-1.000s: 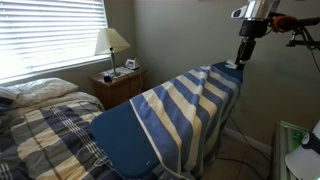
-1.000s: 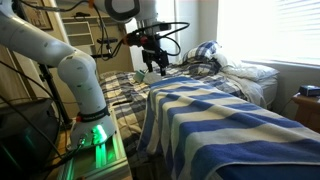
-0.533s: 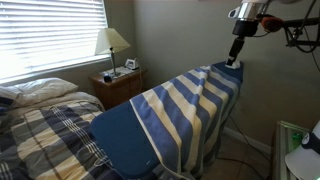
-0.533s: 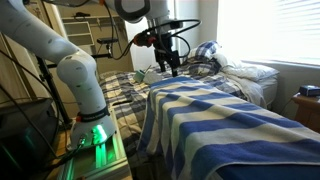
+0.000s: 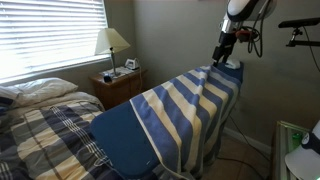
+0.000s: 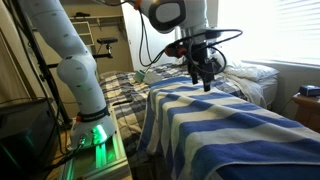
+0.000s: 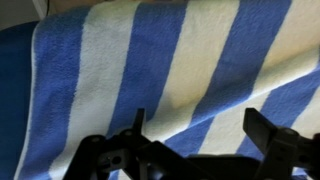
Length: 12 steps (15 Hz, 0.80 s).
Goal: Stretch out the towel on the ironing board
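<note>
Next, I grip the towel's wall-side edge (image 5: pixel 200 70) on a blue stripe, near the ironing board's far end.
The blue-and-cream striped towel (image 5: pixel 185 100) lies draped over the far part of the ironing board (image 5: pixel 115 135), whose dark blue cover shows bare at the near rounded end. In an exterior view the towel (image 6: pixel 225 125) covers most of the visible board. My gripper (image 5: pixel 222 52) hovers just above the towel's far end, and it also shows in an exterior view (image 6: pixel 205 80). In the wrist view the gripper (image 7: pixel 200 125) is open and empty, with the towel (image 7: pixel 170 60) below it and a strip of the board's cover (image 7: pixel 12 100) at the left.
A bed with a plaid bedspread (image 5: pixel 40 130) stands beside the board, also in an exterior view (image 6: pixel 125 85). A nightstand with a lamp (image 5: pixel 113 45) is at the wall under the window blinds. The robot base with a green light (image 6: pixel 95 140) stands near the board.
The arm has moved sideways over the towel's far end and come a little lower. The gripper stays open. The towel has not moved.
</note>
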Each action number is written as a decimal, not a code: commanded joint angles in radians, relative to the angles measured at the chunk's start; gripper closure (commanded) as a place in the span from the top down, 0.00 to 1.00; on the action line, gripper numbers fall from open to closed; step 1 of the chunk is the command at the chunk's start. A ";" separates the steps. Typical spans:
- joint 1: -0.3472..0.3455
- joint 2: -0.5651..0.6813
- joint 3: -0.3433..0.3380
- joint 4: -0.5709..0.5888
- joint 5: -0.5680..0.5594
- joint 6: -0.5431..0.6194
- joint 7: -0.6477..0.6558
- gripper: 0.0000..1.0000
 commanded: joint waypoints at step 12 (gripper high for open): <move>-0.245 0.696 0.136 0.642 0.194 0.081 0.110 1.00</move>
